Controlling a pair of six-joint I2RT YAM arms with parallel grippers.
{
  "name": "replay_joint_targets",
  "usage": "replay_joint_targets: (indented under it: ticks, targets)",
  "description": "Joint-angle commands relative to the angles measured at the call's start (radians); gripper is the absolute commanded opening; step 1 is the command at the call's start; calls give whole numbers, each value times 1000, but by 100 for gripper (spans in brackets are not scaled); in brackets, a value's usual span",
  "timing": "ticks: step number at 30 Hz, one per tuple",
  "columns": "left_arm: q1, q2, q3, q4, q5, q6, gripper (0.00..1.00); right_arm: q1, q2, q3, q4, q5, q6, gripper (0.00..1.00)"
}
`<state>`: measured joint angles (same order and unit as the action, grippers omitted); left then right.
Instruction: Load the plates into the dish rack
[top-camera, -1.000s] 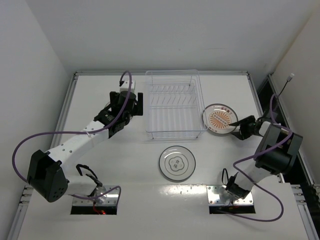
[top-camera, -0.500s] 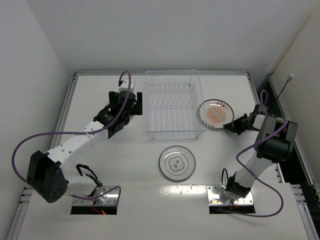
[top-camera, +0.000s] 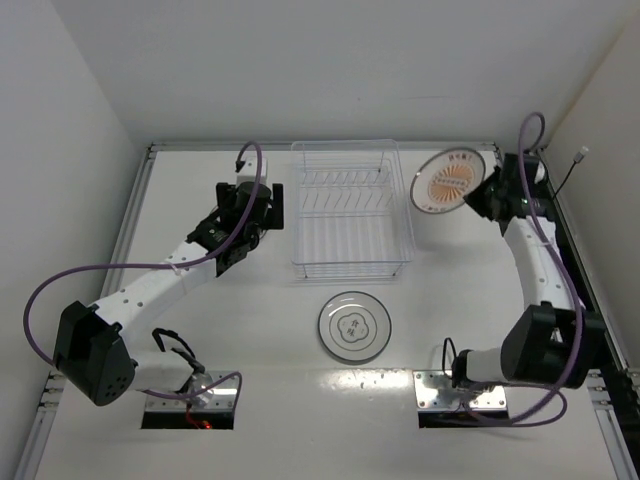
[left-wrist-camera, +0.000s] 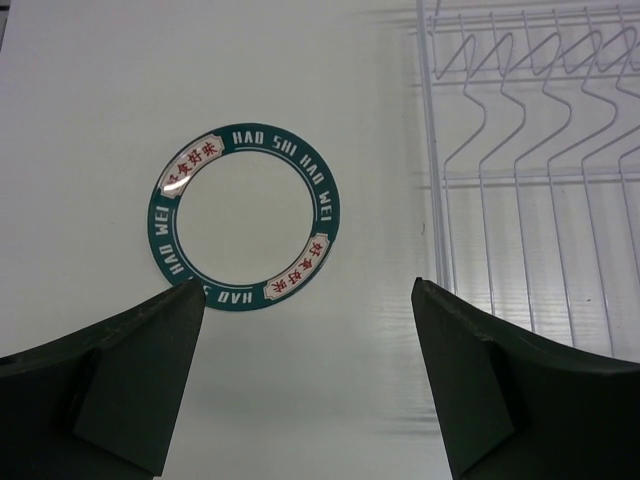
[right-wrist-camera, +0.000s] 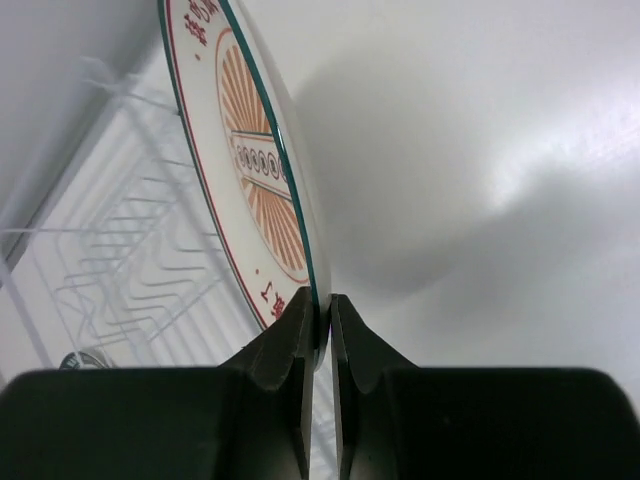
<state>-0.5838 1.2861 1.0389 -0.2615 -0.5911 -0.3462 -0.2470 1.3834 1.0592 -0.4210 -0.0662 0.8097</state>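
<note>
Next, my right gripper lets go of the orange sunburst plate upright in the dish rack's end slot (top-camera: 383, 187), next to its nearest side wire.
My right gripper (top-camera: 482, 194) (right-wrist-camera: 322, 302) is shut on the rim of the orange sunburst plate (top-camera: 449, 181) (right-wrist-camera: 245, 150). It holds the plate tilted up on edge in the air, just right of the far right corner of the dish rack (top-camera: 350, 210) (right-wrist-camera: 110, 260). My left gripper (top-camera: 268, 207) (left-wrist-camera: 308, 290) hangs open and empty left of the rack (left-wrist-camera: 530, 190), above a plate with a dark lettered rim (left-wrist-camera: 248, 228) lying flat on the table. The white plate with a flower outline (top-camera: 354, 326) lies flat in front of the rack.
White walls close in the table at the back and both sides. A raised metal edge (top-camera: 140, 200) runs along the left side. Purple cables (top-camera: 60, 280) loop off both arms.
My right gripper has shut on the sunburst plate's rim, lifted it off the table and carried it back and up, tipping it on edge beside the rack. The left arm has stayed still.
</note>
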Motion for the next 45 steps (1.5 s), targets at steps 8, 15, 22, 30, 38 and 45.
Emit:
replay_joint_targets:
  ticks: [8,15,22,30,38,45]
  targets:
    - [-5,4,35,-1,-52,-13,84,415,164,441,-146,568,-199,0]
    - [-5,4,44,-1,-70,-13,85,517,276,536,-193,799,-231,0]
    - [-5,4,44,-10,-70,-13,85,558,368,646,-203,864,-294,0]
    - [-5,4,44,-10,-79,-13,86,630,479,697,-153,898,-400,0]
    - [-5,22,44,-10,-79,-13,89,652,519,687,-134,849,-419,3]
    - [7,85,76,-50,-177,-51,100,652,487,648,-134,776,-438,13]
